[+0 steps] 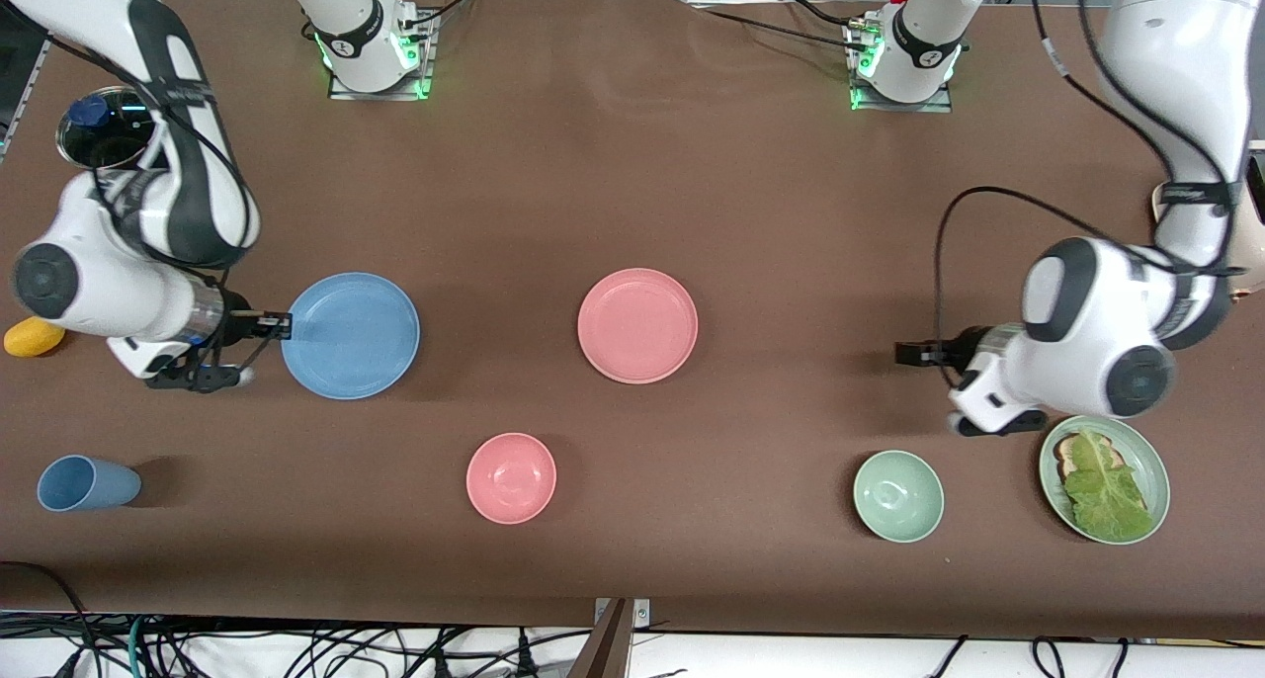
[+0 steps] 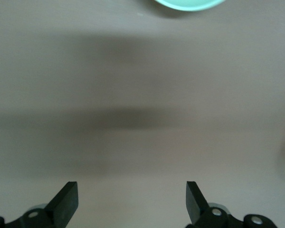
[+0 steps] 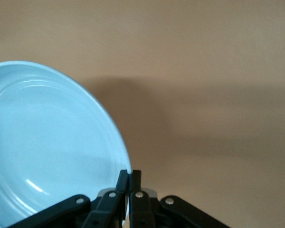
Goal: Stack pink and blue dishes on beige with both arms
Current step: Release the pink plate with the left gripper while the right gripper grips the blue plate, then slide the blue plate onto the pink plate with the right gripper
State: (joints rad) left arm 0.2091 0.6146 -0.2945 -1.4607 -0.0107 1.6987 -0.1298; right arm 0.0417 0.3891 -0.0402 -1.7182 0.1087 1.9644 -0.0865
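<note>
I should release the blue plate with my right gripper on top of the pink plate [image 1: 636,324] in the middle of the table.
The blue plate [image 1: 351,335] lies toward the right arm's end of the table. My right gripper [image 1: 280,324] is shut on its rim, at the edge facing that end. In the right wrist view the fingers of the right gripper [image 3: 131,175] pinch the edge of the blue plate [image 3: 47,142]. The pink plate [image 1: 637,325] sits alone mid-table. My left gripper [image 1: 901,353] hovers open over bare table between the pink plate and the left arm's end, holding nothing [image 2: 132,190]. The cream side of a toaster [image 1: 1156,200] peeps out from under the left arm, mostly hidden.
Nearer the front camera stand a blue cup [image 1: 87,482], a pink bowl [image 1: 511,477], a green bowl [image 1: 898,495] and a green plate [image 1: 1156,461] with lettuce. A yellow object [image 1: 34,337] and a metal pot [image 1: 104,125] sit at the right arm's end.
</note>
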